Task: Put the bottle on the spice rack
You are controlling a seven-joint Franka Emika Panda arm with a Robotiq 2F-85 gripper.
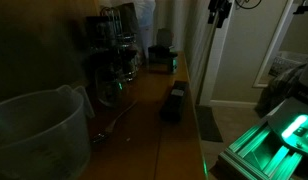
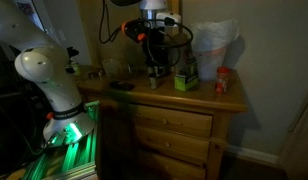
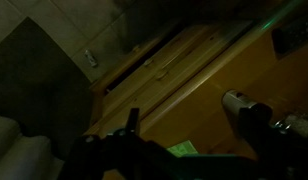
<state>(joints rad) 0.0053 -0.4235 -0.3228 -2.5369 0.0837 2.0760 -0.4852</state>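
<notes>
The upper part of the small bottle (image 1: 175, 64) (image 3: 235, 101) with the dark top, beside the green box, is the next spot that my gripper should move to and close on.
The spice rack (image 1: 114, 55) is a dark tiered metal stand with small shiny jars. It stands against the wall on the wooden dresser and also shows behind the arm in an exterior view (image 2: 160, 66). A small bottle with a red cap (image 2: 223, 82) stands near the dresser's end. In the wrist view a small bottle with a pale top (image 3: 237, 103) stands on the wood beside my right finger. I cannot tell if it is the same bottle. My gripper (image 3: 194, 120) hangs high over the dresser's front edge (image 1: 219, 15) (image 2: 154, 45), fingers apart and empty.
A big translucent plastic jug (image 1: 34, 130) stands at the near end of the dresser (image 1: 144, 120). A green box (image 2: 186, 78) sits next to the rack. A dark object (image 1: 174, 100) sits near the front edge. The scene is very dark.
</notes>
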